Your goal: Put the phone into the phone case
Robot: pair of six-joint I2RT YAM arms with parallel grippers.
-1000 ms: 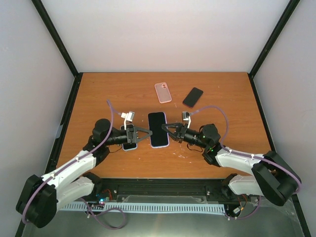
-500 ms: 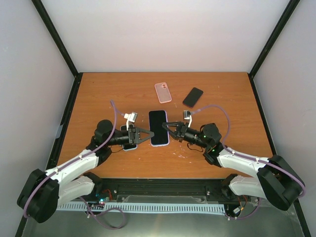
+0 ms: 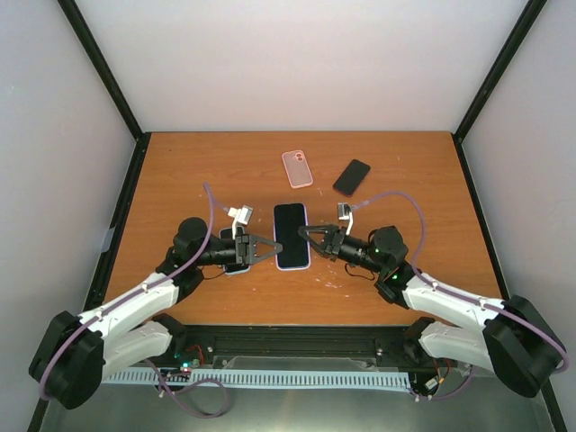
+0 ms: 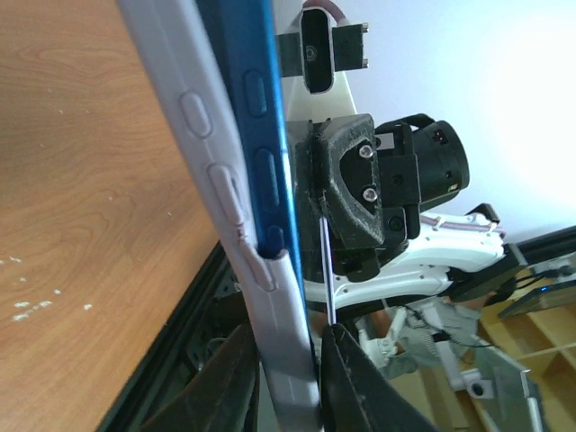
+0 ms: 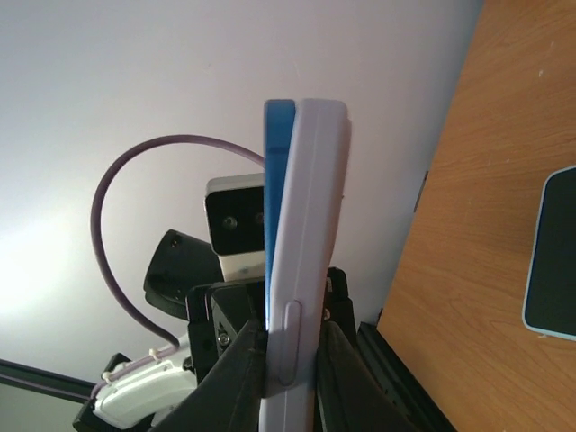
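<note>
The blue phone's edge stands proud of the case's side beyond my left gripper, so my left gripper should open and pinch nearer the phone's far end (image 3: 276, 207).
A blue phone (image 4: 256, 108) lies against a lavender phone case (image 4: 225, 180), its edge standing proud of the case wall. In the top view the pair (image 3: 292, 236) is held just above the table's middle, screen up. My left gripper (image 3: 267, 245) is shut on its left long edge, and its fingers (image 4: 346, 387) pinch case and phone together. My right gripper (image 3: 310, 236) is shut on the opposite edge. In the right wrist view the case (image 5: 306, 234) and the blue phone (image 5: 277, 180) sit between the fingertips (image 5: 337, 378).
A pink case (image 3: 297, 168) and a black phone (image 3: 351, 176) lie at the back of the table. Another phone in a light case (image 3: 236, 265) lies under my left gripper and shows in the right wrist view (image 5: 551, 261). The table's near edge is close behind both arms.
Both grippers and the held phone and case have shifted slightly to the right. The grips have not changed.
</note>
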